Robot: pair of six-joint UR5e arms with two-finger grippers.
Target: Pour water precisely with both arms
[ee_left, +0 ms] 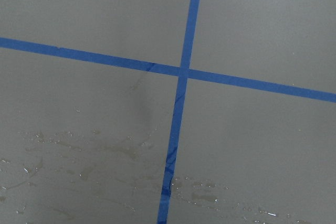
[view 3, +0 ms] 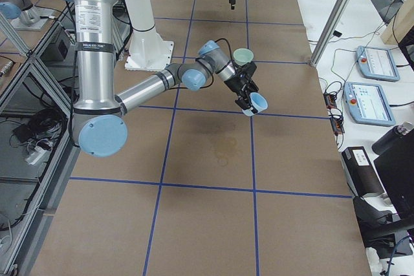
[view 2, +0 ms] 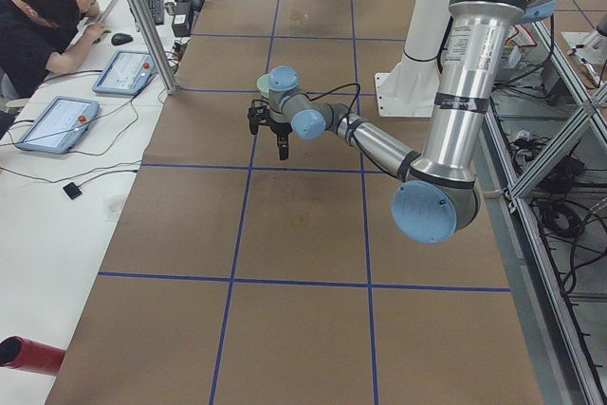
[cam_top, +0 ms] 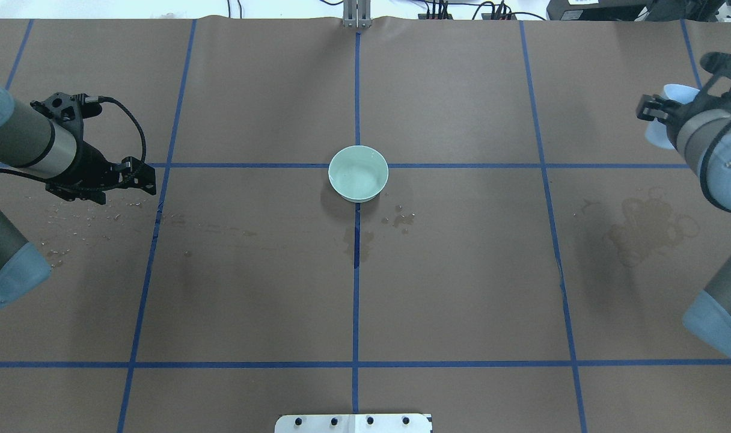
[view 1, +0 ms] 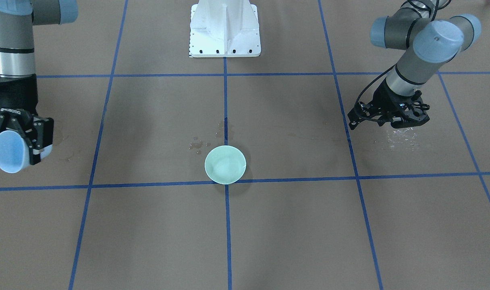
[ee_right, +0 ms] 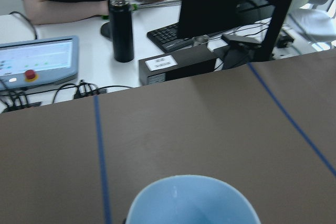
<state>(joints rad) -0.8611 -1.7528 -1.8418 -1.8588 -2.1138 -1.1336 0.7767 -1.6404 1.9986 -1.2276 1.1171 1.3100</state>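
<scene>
My right gripper will put the light blue cup down on the table (view 1: pixel 2 157) between the brownish stains and the outer edge.
My right gripper (view 1: pixel 21 147) is shut on a light blue cup (view 1: pixel 9 151) and holds it tilted above the table at the right end; the cup's rim fills the bottom of the right wrist view (ee_right: pixel 191 203). I cannot tell if there is water in it. My left gripper (view 1: pixel 354 121) is open and empty, low over spilled water drops (view 1: pixel 402 139), which also glint in the left wrist view (ee_left: pixel 121 150). A mint-green bowl (cam_top: pixel 358 173) stands at the table's centre, far from both grippers. More drops (cam_top: pixel 401 219) lie beside it.
The white pedestal (view 1: pixel 225 32) stands at the robot's side of the table. Dried brownish stains (cam_top: pixel 648 228) mark the paper on the right. Blue tape lines (cam_top: pixel 356 270) grid the table. Operators, tablets and a black bottle (ee_right: pixel 121 24) are beyond the far edge.
</scene>
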